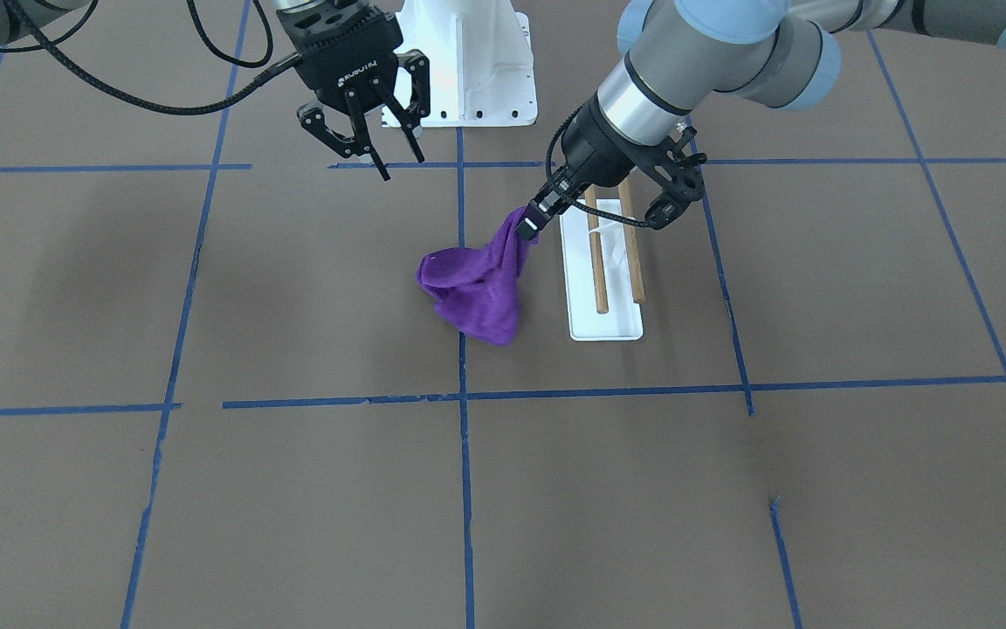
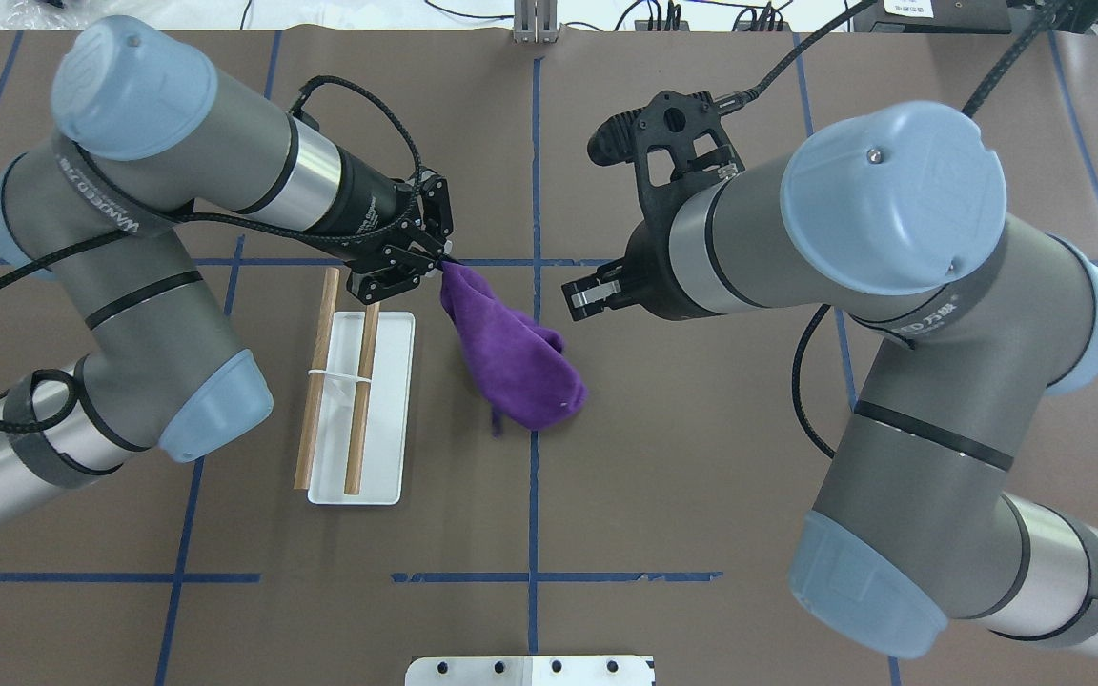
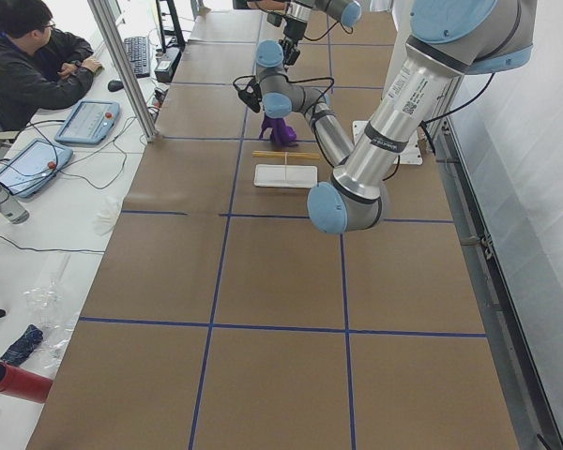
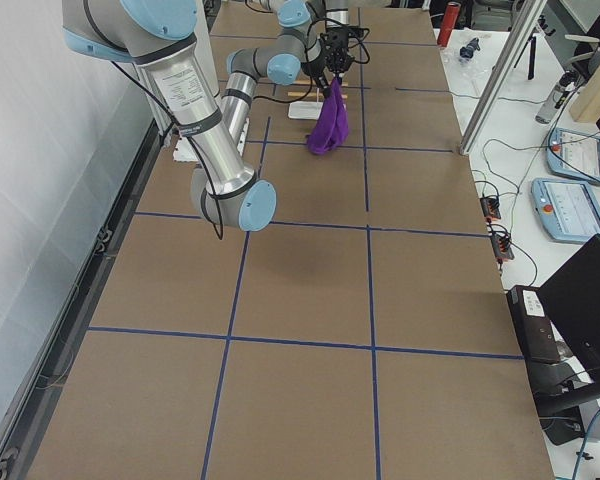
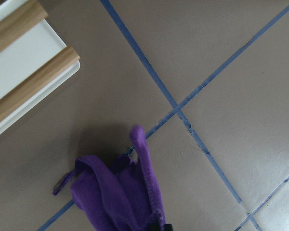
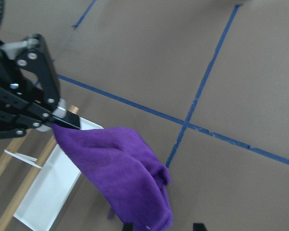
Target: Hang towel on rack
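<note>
My left gripper is to let go of the purple towel draped across both wooden dowels point(image 1: 599, 243) above the middle of the white base.
My left gripper point(image 1: 527, 225) is shut on the top corner of a purple towel point(image 1: 477, 288) and holds it up; the towel hangs in a bunch beside the rack. I cannot tell whether its lower end touches the table. The rack's white base point(image 2: 387, 400) carries two wooden dowels point(image 2: 361, 400) and stands just left of the towel point(image 2: 511, 357) in the overhead view. The left wrist view shows the towel point(image 5: 120, 197) below and the rack's end point(image 5: 24, 57). My right gripper point(image 1: 400, 164) is open and empty, above the table, apart from the towel.
The white bolted robot pedestal point(image 1: 468, 61) stands at the table's robot side. Blue tape lines point(image 2: 534, 457) cross the brown table. An operator point(image 3: 28, 66) sits at a side desk with tablets, beyond the table's edge.
</note>
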Action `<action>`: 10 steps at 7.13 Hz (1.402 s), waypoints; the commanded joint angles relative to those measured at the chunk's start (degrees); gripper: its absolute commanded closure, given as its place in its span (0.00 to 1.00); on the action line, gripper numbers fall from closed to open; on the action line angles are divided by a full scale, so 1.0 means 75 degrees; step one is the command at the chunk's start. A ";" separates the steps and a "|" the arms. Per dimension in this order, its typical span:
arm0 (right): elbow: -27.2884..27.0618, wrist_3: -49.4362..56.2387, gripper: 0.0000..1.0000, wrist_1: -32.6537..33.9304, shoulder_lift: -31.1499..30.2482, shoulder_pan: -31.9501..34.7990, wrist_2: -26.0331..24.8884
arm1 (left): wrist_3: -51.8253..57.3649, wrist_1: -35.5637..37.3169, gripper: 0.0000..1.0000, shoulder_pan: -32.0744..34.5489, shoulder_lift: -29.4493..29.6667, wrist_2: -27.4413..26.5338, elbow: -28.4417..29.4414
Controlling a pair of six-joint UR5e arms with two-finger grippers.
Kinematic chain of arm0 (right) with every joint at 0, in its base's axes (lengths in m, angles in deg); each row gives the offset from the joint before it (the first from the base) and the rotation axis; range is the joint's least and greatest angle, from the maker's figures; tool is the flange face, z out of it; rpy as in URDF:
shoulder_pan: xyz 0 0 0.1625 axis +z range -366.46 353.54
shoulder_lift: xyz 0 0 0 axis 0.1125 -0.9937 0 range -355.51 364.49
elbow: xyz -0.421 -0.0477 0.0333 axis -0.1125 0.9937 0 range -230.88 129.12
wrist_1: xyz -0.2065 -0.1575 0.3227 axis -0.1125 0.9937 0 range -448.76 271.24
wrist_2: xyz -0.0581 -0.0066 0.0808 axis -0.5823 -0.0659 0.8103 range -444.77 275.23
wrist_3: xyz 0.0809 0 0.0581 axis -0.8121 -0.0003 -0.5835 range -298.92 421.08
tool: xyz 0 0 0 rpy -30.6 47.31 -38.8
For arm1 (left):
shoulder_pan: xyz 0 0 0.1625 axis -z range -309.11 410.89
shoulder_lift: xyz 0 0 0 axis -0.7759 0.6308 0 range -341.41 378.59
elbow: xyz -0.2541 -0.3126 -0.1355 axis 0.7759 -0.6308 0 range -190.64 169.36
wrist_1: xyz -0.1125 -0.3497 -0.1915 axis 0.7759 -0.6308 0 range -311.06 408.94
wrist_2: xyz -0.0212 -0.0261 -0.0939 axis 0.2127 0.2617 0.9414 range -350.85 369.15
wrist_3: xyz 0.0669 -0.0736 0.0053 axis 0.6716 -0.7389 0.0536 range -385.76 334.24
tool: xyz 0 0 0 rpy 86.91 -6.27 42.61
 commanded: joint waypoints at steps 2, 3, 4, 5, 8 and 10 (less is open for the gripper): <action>0.0392 0.0447 0.00 0.0984 -0.0505 0.0892 0.0949 | 0.1828 0.0007 1.00 -0.0050 -0.0988 -0.0008 -0.0629; 0.0650 0.0902 0.00 0.1332 -0.0541 0.1172 0.1054 | 0.2613 0.0007 1.00 -0.0050 -0.1793 -0.0020 -0.0956; 0.0803 0.1789 0.00 0.1962 -0.0541 0.1581 0.1310 | 0.3421 0.0007 1.00 0.0008 -0.2508 -0.0032 -0.1214; 0.0898 0.2795 0.00 0.2351 -0.0646 0.2003 0.1452 | 0.4299 -0.0016 1.00 0.0322 -0.2991 -0.0032 -0.1252; 0.1261 0.5516 0.00 0.2297 -0.1640 0.3338 0.2130 | 0.6622 -0.0086 1.00 0.0781 -0.3990 -0.0020 -0.1171; 0.1285 0.6086 0.00 0.2297 -0.1923 0.3764 0.2402 | 0.6768 -0.0087 0.81 0.0759 -0.3911 -0.0032 -0.1007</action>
